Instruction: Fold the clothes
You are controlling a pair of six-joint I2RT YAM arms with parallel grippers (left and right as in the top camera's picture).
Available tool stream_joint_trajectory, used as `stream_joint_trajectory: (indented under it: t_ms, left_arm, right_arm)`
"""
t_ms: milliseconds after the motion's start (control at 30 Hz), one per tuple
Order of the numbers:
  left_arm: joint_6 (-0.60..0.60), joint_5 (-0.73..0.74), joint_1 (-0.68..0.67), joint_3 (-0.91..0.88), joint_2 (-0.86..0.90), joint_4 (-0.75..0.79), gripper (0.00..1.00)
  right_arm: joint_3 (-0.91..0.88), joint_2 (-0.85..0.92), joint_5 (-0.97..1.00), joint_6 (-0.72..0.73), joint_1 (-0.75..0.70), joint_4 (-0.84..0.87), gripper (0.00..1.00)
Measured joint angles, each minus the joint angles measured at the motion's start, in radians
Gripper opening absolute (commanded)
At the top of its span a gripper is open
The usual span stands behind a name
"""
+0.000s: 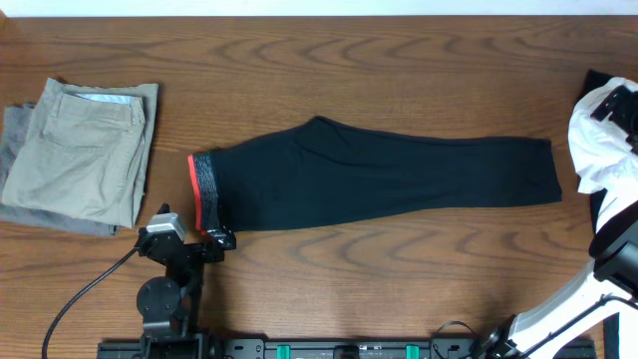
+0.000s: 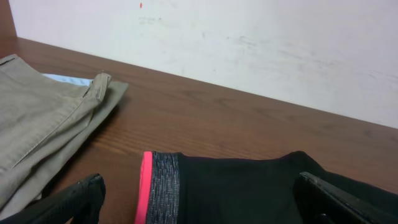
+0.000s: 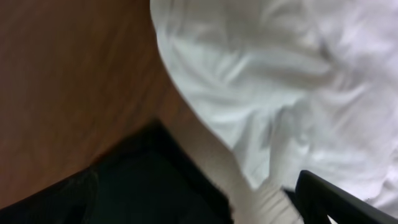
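Note:
I need to next move my right gripper to the middle of the black pants' leg hem (image 1: 555, 172) (image 3: 217, 202), opposite the grey waistband, and close it there.
The clothes in the middle are long black pants (image 1: 379, 179), laid flat along the table. Their grey waistband (image 1: 207, 189), edged in red-orange, points left. My left gripper (image 1: 214, 239) stands open at the waistband's near corner; in the left wrist view its fingers (image 2: 74, 202) straddle the waistband (image 2: 163, 186) without touching it. A crumpled white garment (image 1: 608, 125) lies on dark cloth at the right edge. My right gripper (image 3: 199, 205) hangs open over that white garment (image 3: 280, 81) and black fabric (image 3: 143, 186), holding nothing.
Folded tan khaki trousers (image 1: 85, 150) rest on a grey garment (image 1: 15, 125) at the far left. A black cable (image 1: 85, 289) runs from the left arm's wrist. The right arm (image 1: 558, 304) comes in from the lower right corner.

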Motion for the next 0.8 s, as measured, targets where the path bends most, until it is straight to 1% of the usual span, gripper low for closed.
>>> stream_joint_trajectory:
  t_ms: [67,100,200,400,500,600,800]
  left_arm:
    - [0.000,0.000,0.000,0.000,0.000,0.000,0.98]
    - [0.000,0.000,0.000,0.000,0.000,0.000,0.98]
    - [0.000,0.000,0.000,0.000,0.000,0.000,0.98]
    - [0.000,0.000,0.000,0.000,0.000,0.000,0.98]
    - [0.000,0.000,0.000,0.000,0.000,0.000,0.98]
    - [0.000,0.000,0.000,0.000,0.000,0.000,0.98]
    - [0.000,0.000,0.000,0.000,0.000,0.000,0.98]
  right_arm:
    - [-0.012,0.000,-0.008,-0.003,0.003,-0.028,0.91]
    - [-0.024,0.000,-0.010,-0.008,0.003,-0.033,0.91]
    - [-0.084,0.000,-0.027,-0.053,0.006,-0.021,0.91]
    - [-0.252,0.000,-0.090,-0.265,0.015,0.092,0.91]
    - [-0.317,0.000,-0.099,-0.343,0.017,0.174,0.97]
    - [-0.348,0.000,-0.098,-0.399,0.016,0.196,0.97]
    - [-0.353,0.000,-0.114,-0.479,0.017,0.207,0.96]
